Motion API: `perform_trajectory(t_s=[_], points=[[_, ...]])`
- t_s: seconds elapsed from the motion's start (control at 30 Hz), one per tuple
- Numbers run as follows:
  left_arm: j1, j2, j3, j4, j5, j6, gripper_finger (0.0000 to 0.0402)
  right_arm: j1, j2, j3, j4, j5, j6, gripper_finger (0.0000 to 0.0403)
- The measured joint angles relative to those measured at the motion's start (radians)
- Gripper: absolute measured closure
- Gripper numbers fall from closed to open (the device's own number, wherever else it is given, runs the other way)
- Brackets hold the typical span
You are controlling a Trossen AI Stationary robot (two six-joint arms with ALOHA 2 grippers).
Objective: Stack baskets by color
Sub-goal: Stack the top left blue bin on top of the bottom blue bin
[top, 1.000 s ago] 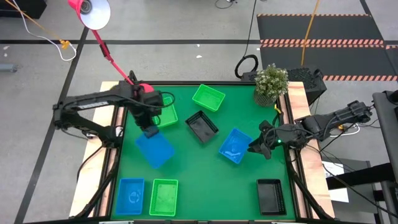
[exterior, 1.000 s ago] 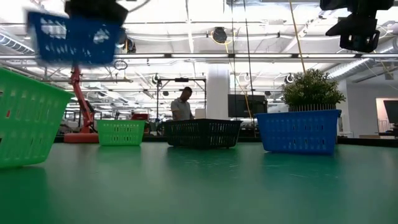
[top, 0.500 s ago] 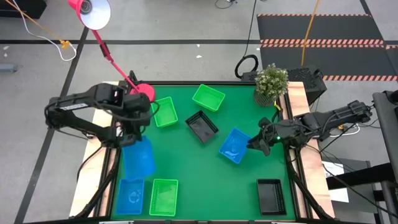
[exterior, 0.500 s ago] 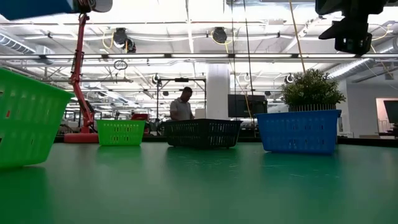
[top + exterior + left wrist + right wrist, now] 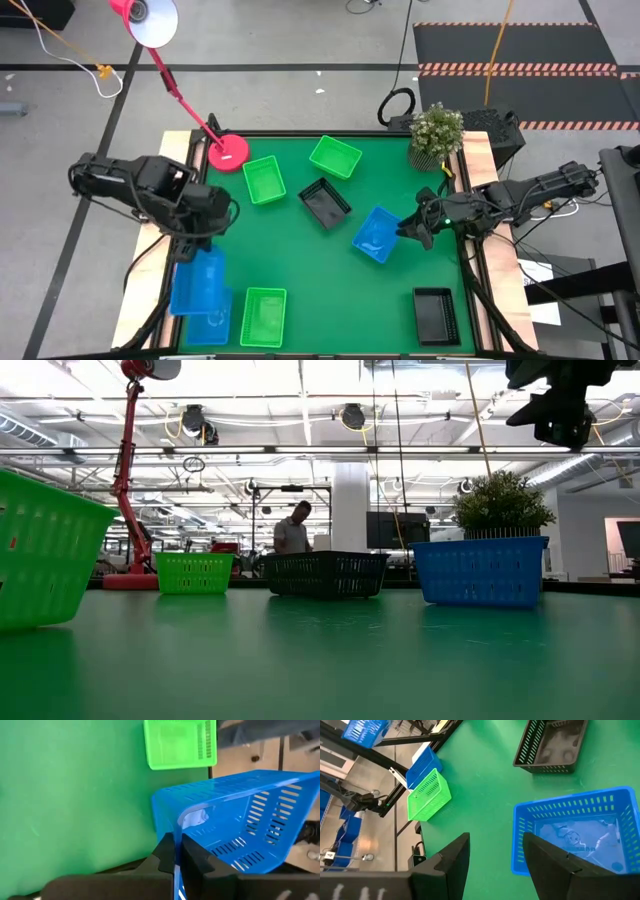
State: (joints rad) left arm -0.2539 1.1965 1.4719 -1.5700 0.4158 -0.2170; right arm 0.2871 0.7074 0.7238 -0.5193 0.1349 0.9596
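Next, I release the blue basket from my left gripper inside the other blue basket point(image 5: 207, 318) beside the near green basket.
My left gripper point(image 5: 207, 238) is shut on a blue basket point(image 5: 193, 280), carried above the table's near left corner. Below it another blue basket point(image 5: 216, 324) rests on its base beside a green basket point(image 5: 264, 316). Two green baskets point(image 5: 264, 180) point(image 5: 335, 157) and a black basket point(image 5: 325, 203) stand mid-table, a second black basket point(image 5: 434, 312) near right. My right gripper point(image 5: 492, 852) hovers open just right of a third blue basket point(image 5: 575, 830), touching nothing. My left gripper pinches one end wall of the blue basket at its rim point(image 5: 174, 826), one finger inside the basket and one outside. The fingers slant down from above. The basket is lifted clear and hangs tilted below the fingers, over the blue basket on the table.
A pink lamp base point(image 5: 228, 153) stands at the far left corner and a potted plant point(image 5: 436, 132) at the far right. Wooden rails point(image 5: 478, 165) border the green table. A person point(image 5: 293, 530) stands in the room far behind.
My left gripper has carried the blue basket from mid-left of the table toward the near left corner, rising and rolling as it went. The basket has turned about and now hangs over the blue basket there; it has left the low view.
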Motion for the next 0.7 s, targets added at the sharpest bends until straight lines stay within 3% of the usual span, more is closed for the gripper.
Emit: perform_trajectory(t_s=[0.23,0.7], points=[[-0.088,0.000,-0.105,0.046,-0.008,-0.030,0.0394,0.000,0.000,0.000,0.001,0.001,0.000,0.0227],[-0.226,0.001,-0.402,0.397,0.004,-0.188,0.0393,0.000,0.000,0.000,0.046,0.001,0.027,0.0227]])
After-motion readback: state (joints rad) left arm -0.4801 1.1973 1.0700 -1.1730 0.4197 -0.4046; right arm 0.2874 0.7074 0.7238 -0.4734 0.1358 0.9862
